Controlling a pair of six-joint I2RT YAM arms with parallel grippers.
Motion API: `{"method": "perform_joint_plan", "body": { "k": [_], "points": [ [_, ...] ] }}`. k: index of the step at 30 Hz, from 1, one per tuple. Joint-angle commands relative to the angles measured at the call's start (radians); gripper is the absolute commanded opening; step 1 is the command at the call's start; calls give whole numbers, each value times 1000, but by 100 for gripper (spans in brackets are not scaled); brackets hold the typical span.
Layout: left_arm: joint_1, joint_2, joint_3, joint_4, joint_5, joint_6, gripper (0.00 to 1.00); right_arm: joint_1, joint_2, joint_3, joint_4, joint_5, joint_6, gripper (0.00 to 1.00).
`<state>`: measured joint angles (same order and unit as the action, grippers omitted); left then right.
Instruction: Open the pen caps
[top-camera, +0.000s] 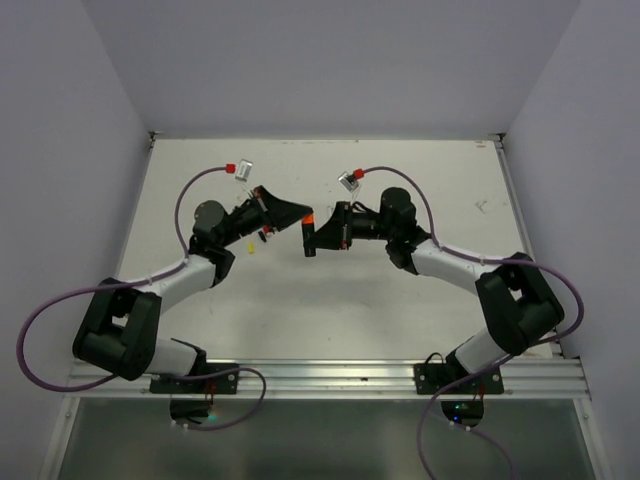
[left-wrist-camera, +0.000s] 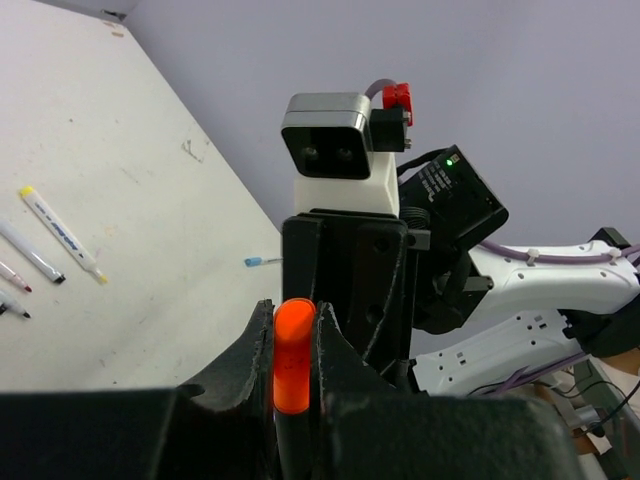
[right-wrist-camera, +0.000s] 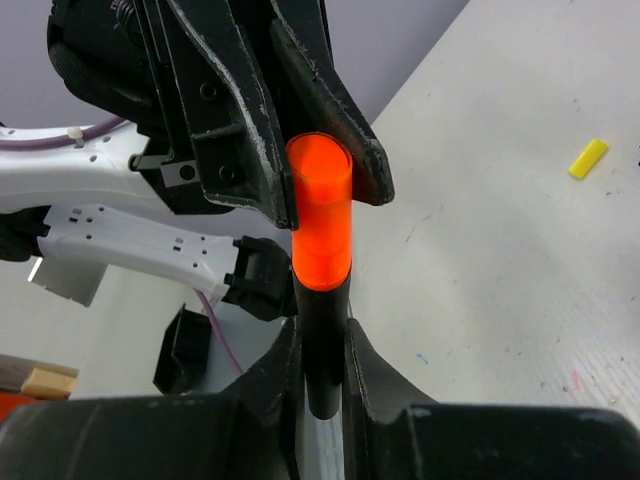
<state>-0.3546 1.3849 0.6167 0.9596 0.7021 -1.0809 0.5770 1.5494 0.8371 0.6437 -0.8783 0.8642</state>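
Note:
The robot's right gripper needs to release the black pen on the table (top-camera: 389, 225) beside the white pen with yellow ends. The black pen is still held above the table.
An orange pen cap (top-camera: 308, 218) is held in the air between both grippers, above the middle of the white table (top-camera: 420, 300). My left gripper (left-wrist-camera: 294, 330) is shut on this orange cap (left-wrist-camera: 292, 355). My right gripper (right-wrist-camera: 325, 345) is shut on the pen's black section (right-wrist-camera: 325, 330), just below the orange cap (right-wrist-camera: 322, 210). The cap still sits on the pen. In the top view the left gripper (top-camera: 303, 213) and right gripper (top-camera: 312, 240) meet tip to tip. A loose yellow cap (right-wrist-camera: 588, 158) lies on the table (top-camera: 250, 249).
Several white pens lie on the table, one with yellow ends (left-wrist-camera: 60, 234). A small blue-tipped piece (left-wrist-camera: 262, 261) lies farther off. Purple cables with red connectors (top-camera: 229, 168) arc over both arms. Grey walls close the table at the back and sides.

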Motion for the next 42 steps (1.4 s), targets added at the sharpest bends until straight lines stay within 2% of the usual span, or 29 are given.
{"method": "perform_joint_plan", "body": {
  "k": [1,2,5,6,7,10,12,14,15,16,17,19,21,22,24,29,30,31,33,36,42],
  "points": [
    [0,-29,-11,25,-13,7,0,17,18,45,96,6,36,6],
    [0,-29,-11,27,-13,3,0,18,20,45,96,6,38,0],
    [0,-29,-3,10,-9,13,0,29,21,40,93,-1,36,0],
    [0,-27,5,-2,-7,22,8,29,18,39,85,-1,35,0],
    [0,-29,6,-24,-4,38,23,29,17,39,79,-1,30,0],
    [0,-37,-6,-30,4,55,45,29,0,48,25,9,0,0],
    [0,-40,-12,-47,4,71,50,29,-6,51,2,16,-10,0],
    [0,-49,-15,-76,7,91,51,29,-5,53,5,10,-8,0],
    [0,-49,-17,-79,8,95,50,29,3,51,13,9,-5,0],
    [0,-52,-18,-79,10,99,39,29,6,46,20,9,7,0],
    [0,-52,-18,-81,10,99,33,29,9,43,36,9,13,0],
    [0,-47,-14,-85,16,99,22,29,12,43,37,13,16,0],
    [0,-44,-11,-87,22,99,17,29,14,45,37,13,18,0],
    [0,-43,-9,-87,25,98,8,29,15,48,37,16,19,0],
    [0,-41,-8,-88,28,96,0,29,20,49,33,21,19,0],
    [0,-47,15,-134,8,114,0,30,38,51,20,19,32,0],
    [2,-59,61,-175,-33,139,0,38,37,46,17,15,35,0],
    [2,-60,95,-296,-58,206,0,46,32,31,13,16,24,0],
    [12,-40,217,-421,-96,284,0,67,8,20,-65,41,-11,0],
    [80,26,267,-345,-43,262,0,95,-28,-9,-136,71,-70,0],
    [158,45,302,-325,-73,233,0,112,-45,-66,-171,84,-91,0]
  ]
}}
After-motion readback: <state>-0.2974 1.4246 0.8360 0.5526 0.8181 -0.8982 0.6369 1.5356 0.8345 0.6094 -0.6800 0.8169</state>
